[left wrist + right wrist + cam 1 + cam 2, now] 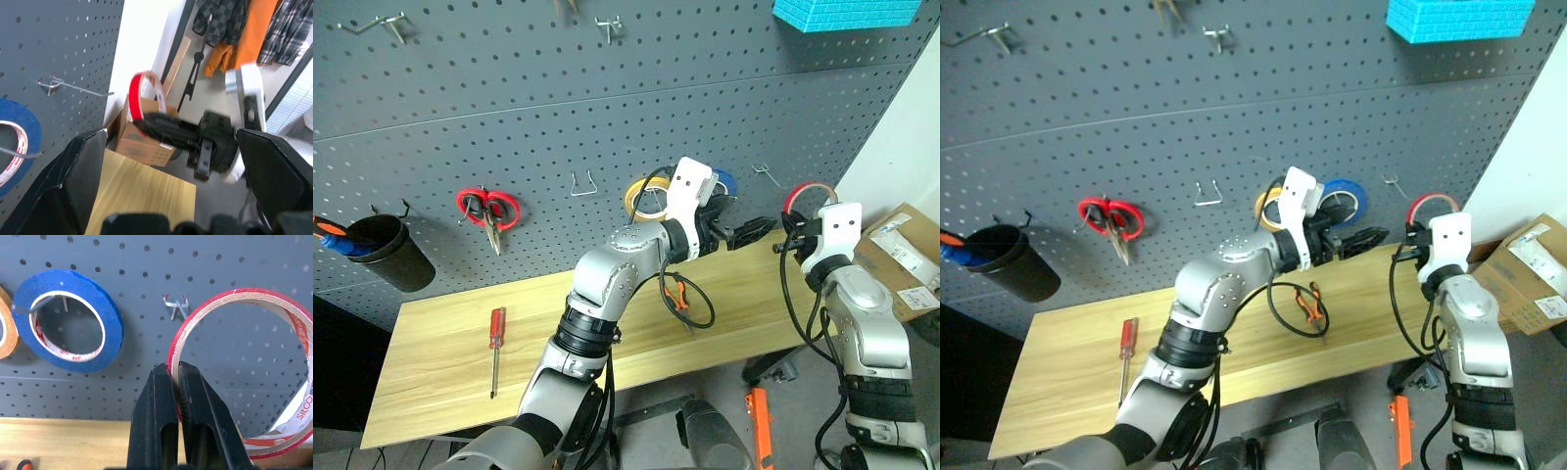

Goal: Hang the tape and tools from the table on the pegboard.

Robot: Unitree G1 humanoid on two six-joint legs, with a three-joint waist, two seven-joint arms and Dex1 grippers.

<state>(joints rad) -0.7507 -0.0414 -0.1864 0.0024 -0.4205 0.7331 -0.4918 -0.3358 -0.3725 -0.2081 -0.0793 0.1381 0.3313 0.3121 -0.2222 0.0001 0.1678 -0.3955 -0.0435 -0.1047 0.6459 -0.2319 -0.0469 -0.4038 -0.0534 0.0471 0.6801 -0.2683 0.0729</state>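
The red tape will go on the bare metal hook (768, 192) (186, 335) next to the blue roll, and my right gripper should hang it there and let go.
My right gripper (175, 369) is shut on the left edge of the red tape (244, 293), a thin ring held upright in front of the dark grey pegboard (509, 108). The tape (810, 193) hangs just to the right of a bare metal hook (175, 306). My left gripper (754, 231) is open, pointing right toward the tape with nothing between its fingers. On the light wood table (440, 382) lie a red-handled screwdriver (495, 343) at the left and orange-and-black pliers (677, 295) under my left forearm.
On the pegboard hang red-handled scissors (489, 209), a yellow roll (644, 199) and a blue roll (68, 323). A black cup (386, 250) with an orange-and-blue tool hangs far left. A cyan box (847, 12) sits top right, a cardboard box (901, 253) beyond the table's right end.
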